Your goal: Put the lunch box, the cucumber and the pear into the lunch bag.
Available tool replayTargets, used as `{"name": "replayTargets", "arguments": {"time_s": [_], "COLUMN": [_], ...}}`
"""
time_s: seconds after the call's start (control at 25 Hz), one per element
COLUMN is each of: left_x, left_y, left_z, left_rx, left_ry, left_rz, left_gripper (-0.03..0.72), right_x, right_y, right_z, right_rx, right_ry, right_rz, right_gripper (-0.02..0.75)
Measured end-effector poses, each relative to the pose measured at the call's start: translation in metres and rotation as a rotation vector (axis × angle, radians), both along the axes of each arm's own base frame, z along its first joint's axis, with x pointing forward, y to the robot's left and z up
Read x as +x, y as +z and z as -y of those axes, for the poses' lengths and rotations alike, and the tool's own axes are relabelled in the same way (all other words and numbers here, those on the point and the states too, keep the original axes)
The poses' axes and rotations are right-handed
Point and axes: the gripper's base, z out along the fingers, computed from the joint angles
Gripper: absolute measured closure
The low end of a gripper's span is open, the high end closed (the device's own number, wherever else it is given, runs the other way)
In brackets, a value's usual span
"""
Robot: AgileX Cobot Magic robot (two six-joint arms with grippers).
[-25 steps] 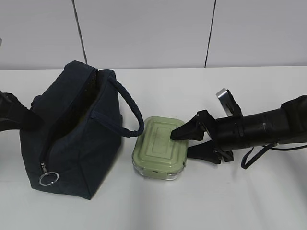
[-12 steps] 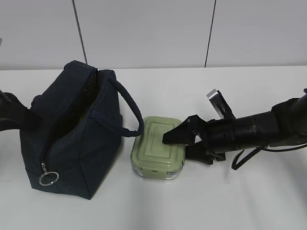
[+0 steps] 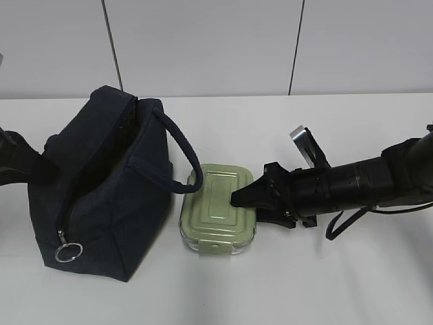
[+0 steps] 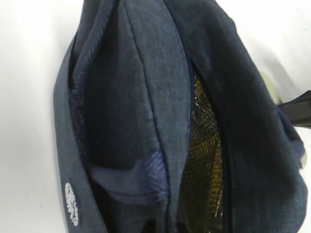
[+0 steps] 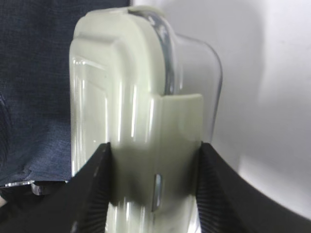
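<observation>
The robot's right gripper needs to release the lunch box down in the navy lunch bag's zipper opening (image 3: pixel 110 164), between the bag's fabric sides. The lunch box now lies flat beside the bag.
The navy lunch bag (image 3: pixel 101 196) stands at the left with its top zipper open; it fills the left wrist view (image 4: pixel 146 97). The lunch box (image 3: pixel 216 206), clear with a sage-green lid, lies flat beside the bag's right side. My right gripper (image 3: pixel 247 206) is shut on its right end; in the right wrist view the two black fingers (image 5: pixel 92 184) press either side of the box (image 5: pixel 126 97). My left gripper (image 3: pixel 13 162) is a dark shape against the bag's left side, its jaws hidden. The cucumber and the pear are out of view.
The bag's rope handle (image 3: pixel 186 156) loops over the box's left corner. A metal ring pull (image 3: pixel 69 252) hangs at the bag's front. Black mesh with a yellowish shimmer behind it (image 4: pixel 204 145) shows inside the bag's opening. A white wall stands behind the white table (image 3: pixel 325 284).
My right gripper has moved left and closed onto the lunch box's end; the box has slid left, closer to the bag. The bag and the left arm have not moved.
</observation>
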Motion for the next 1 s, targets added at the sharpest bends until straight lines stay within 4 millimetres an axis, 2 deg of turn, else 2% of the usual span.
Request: {"name": "replayTargets", "arguments": {"time_s": [0.12,0.24,0.36,0.52,0.6,0.64,0.76,0.84,0.92,1.0], "left_x": [0.0,0.0,0.0,0.0,0.0,0.0,0.0,0.0,0.0,0.0], "left_y": [0.0,0.0,0.0,0.0,0.0,0.0,0.0,0.0,0.0,0.0], "left_z": [0.0,0.0,0.0,0.0,0.0,0.0,0.0,0.0,0.0,0.0], "left_rx": [0.0,0.0,0.0,0.001,0.002,0.003,0.003,0.003,0.003,0.003], "left_ry": [0.0,-0.001,-0.001,-0.001,-0.002,-0.002,-0.002,-0.002,-0.002,-0.002], "left_rz": [0.0,-0.001,-0.001,-0.001,-0.001,-0.001,-0.001,-0.001,-0.001,-0.001], "left_gripper": [0.685,0.685,0.685,0.685,0.685,0.685,0.685,0.685,0.685,0.685], "right_x": [0.002,0.005,0.005,-0.002,-0.006,-0.007,-0.006,-0.004,-0.005,-0.004], "right_y": [0.006,0.018,0.046,0.092,0.119,0.141,0.185,0.201,0.218,0.224], "right_z": [0.012,0.04,0.067,0.066,0.057,0.048,0.015,-0.005,-0.046,-0.072], "right_rx": [-0.018,-0.055,-0.054,-0.039,-0.023,-0.018,0.005,0.012,0.01,0.001], "right_ry": [0.002,-0.042,-0.086,-0.058,-0.022,0.0,0.06,0.082,0.114,0.111], "right_rz": [0.019,0.031,0.072,0.185,0.244,0.295,0.398,0.436,0.483,0.507], "right_gripper": [0.395,0.396,0.397,0.397,0.397,0.397,0.399,0.399,0.399,0.399]}}
